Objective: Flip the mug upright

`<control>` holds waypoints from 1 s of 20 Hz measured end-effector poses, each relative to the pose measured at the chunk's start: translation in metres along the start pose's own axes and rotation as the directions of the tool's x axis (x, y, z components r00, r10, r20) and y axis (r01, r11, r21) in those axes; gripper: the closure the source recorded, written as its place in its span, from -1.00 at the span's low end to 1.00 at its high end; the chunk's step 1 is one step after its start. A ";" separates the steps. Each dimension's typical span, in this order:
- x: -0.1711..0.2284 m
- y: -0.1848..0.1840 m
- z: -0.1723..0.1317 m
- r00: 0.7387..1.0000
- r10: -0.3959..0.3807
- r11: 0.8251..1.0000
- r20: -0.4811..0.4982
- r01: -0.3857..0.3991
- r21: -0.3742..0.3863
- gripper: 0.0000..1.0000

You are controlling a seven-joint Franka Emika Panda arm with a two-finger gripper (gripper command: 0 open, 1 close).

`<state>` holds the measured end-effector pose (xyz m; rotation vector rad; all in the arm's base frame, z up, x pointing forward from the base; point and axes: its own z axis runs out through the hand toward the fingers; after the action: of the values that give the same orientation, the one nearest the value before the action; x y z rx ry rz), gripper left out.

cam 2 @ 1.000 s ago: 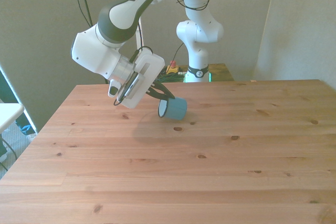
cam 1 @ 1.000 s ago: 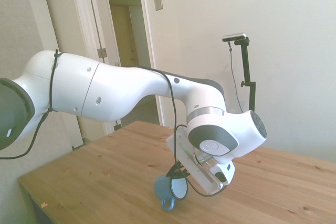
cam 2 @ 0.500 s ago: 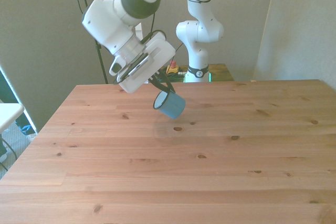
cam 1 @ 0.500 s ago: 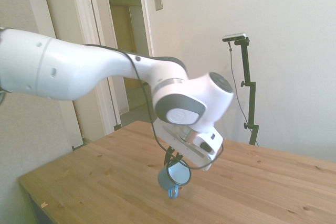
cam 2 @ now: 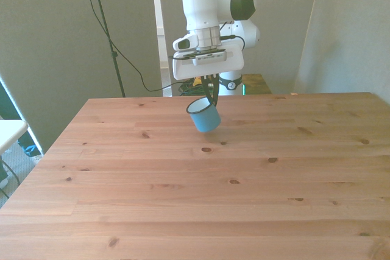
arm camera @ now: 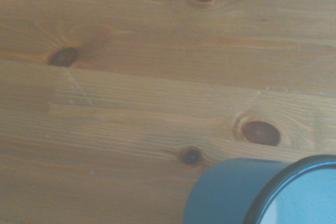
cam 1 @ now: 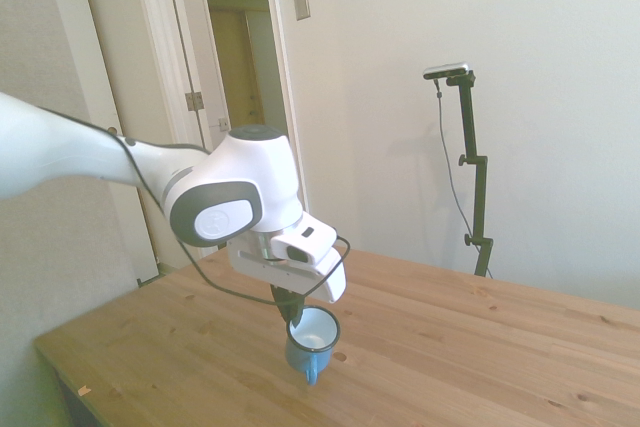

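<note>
Next, I release the light-blue mug upright on the planks (cam 2: 184, 134) between the dark knots towards the table's edge nearest my base. The mug still hangs tilted over the table.
The light-blue mug (cam 1: 311, 344) hangs tilted over the wooden table (cam 1: 480, 347), its white inside and dark rim facing mostly upward. Its blue loop handle (cam 1: 308, 376) points down toward the side camera. My gripper (cam 1: 291, 309) comes down from above and is shut on the mug's rim. In the front view the mug (cam 2: 204, 117) sits just under the gripper (cam 2: 211, 95), near the table's far edge, with its mouth leaning toward the front view's left. The wrist view shows part of the mug's blue wall (arm camera: 231, 192) and dark rim above the planks.
The wooden table (cam 2: 195, 199) stretches wide toward the front camera. Its near left corner (cam 1: 60, 367) shows in the side view. A doorway and a white wall stand behind the table.
The wrist has swung round and the arm has straightened to point downward. The mug turned with it from lying mouth-sideways to mouth mostly up, still held.
</note>
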<state>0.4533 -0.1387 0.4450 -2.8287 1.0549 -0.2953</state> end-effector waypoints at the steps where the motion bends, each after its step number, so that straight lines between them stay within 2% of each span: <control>1: -0.005 -0.001 0.001 1.000 0.007 0.999 -0.030 -0.008 -0.033 1.00; 3: -0.011 -0.001 0.002 0.996 0.025 0.995 -0.085 -0.033 -0.093 1.00; 6: -0.016 -0.001 0.005 0.992 0.041 0.988 -0.117 -0.058 -0.144 1.00; 17: -0.013 0.005 0.035 0.989 0.077 0.974 -0.123 -0.101 -0.202 1.00; 18: -0.013 0.005 0.036 0.989 0.082 0.973 -0.122 -0.106 -0.203 -1.00; 20: -0.012 0.006 0.036 0.988 0.089 0.973 -0.123 -0.113 -0.203 -1.00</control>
<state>0.4488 -0.1341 0.4067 -2.9573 1.3231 -0.3591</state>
